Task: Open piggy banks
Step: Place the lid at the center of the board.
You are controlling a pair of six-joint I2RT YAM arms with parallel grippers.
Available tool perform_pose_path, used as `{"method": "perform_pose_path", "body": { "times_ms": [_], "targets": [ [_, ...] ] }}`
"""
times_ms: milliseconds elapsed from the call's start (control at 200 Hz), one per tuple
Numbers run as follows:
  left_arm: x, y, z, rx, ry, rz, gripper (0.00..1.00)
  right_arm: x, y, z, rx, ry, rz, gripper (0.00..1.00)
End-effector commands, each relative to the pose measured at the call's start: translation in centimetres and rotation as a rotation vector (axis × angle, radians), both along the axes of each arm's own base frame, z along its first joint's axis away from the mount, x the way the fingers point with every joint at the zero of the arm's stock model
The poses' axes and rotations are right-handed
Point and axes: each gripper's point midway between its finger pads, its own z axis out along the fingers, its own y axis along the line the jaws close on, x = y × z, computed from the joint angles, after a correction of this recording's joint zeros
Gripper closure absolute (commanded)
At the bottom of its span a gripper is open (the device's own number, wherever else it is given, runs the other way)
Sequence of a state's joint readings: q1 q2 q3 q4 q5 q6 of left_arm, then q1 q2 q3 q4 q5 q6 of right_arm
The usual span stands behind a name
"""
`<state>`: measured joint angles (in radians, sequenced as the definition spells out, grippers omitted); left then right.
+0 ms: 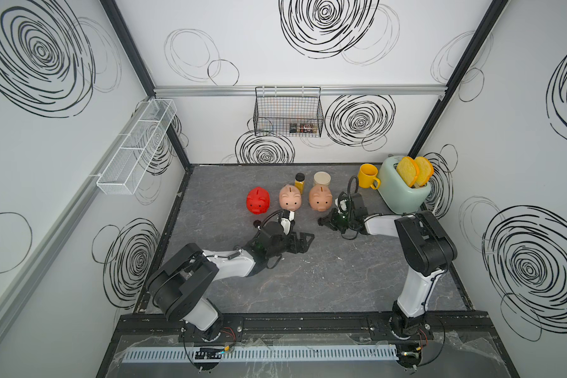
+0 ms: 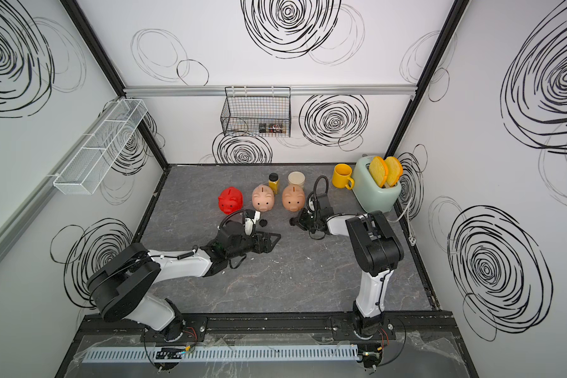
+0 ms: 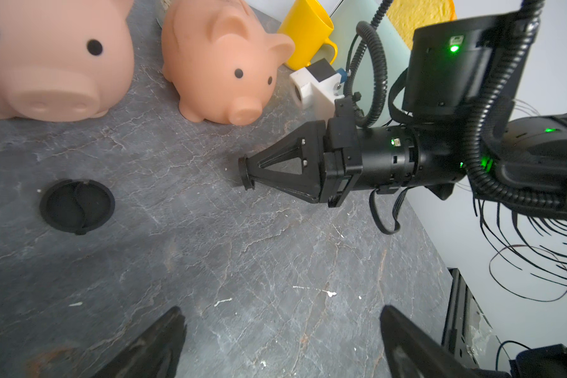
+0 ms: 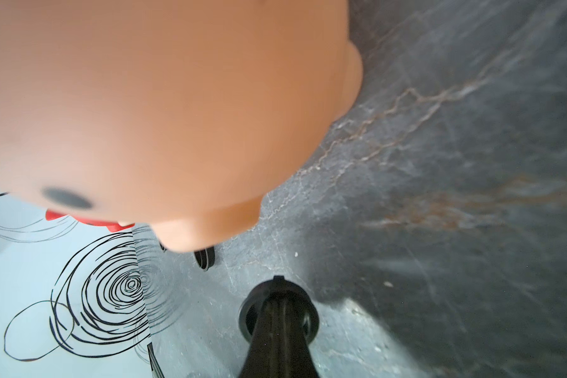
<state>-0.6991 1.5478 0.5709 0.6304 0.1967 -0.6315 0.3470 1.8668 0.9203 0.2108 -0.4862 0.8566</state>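
Next, I let go of the black round plug with my right gripper on the table (image 1: 321,221) (image 4: 315,283) just in front of the peach-tan pig.
Three piggy banks stand upright in a row in both top views: red (image 1: 258,200) (image 2: 230,200), pale pink (image 1: 290,197) (image 2: 263,198) and peach-tan (image 1: 320,198) (image 2: 293,198). My right gripper (image 1: 321,222) (image 3: 247,173) (image 4: 280,307) lies low in front of the peach-tan pig (image 4: 161,98), shut on a black round plug (image 4: 252,314). Another black plug (image 3: 77,207) (image 2: 263,223) lies loose on the table in front of the pale pink pig (image 3: 46,59). My left gripper (image 1: 305,240) (image 3: 282,340) is open over bare table, holding nothing.
A yellow mug (image 1: 368,176) and a mint toaster (image 1: 403,193) with two toast slices stand at the back right. A small yellow jar (image 1: 299,183) and a cream-lidded jar (image 1: 321,179) stand behind the pigs. A black wire basket (image 1: 288,113) hangs on the back wall.
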Motion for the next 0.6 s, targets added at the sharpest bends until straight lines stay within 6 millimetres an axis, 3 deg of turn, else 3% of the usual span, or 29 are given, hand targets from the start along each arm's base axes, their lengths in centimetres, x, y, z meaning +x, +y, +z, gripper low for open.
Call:
{"method": "perform_pose_path", "body": {
  "times_ms": [0, 595],
  "targets": [
    [0.78, 0.12, 1.89, -0.023, -0.057, 0.016, 0.04, 0.60, -0.03, -0.15, -0.011, 0.002, -0.017, 1.00],
    [0.63, -0.15, 1.87, -0.027, -0.057, 0.002, 0.04, 1.00, -0.62, -0.24, -0.042, -0.007, -0.046, 0.94]
  ]
}}
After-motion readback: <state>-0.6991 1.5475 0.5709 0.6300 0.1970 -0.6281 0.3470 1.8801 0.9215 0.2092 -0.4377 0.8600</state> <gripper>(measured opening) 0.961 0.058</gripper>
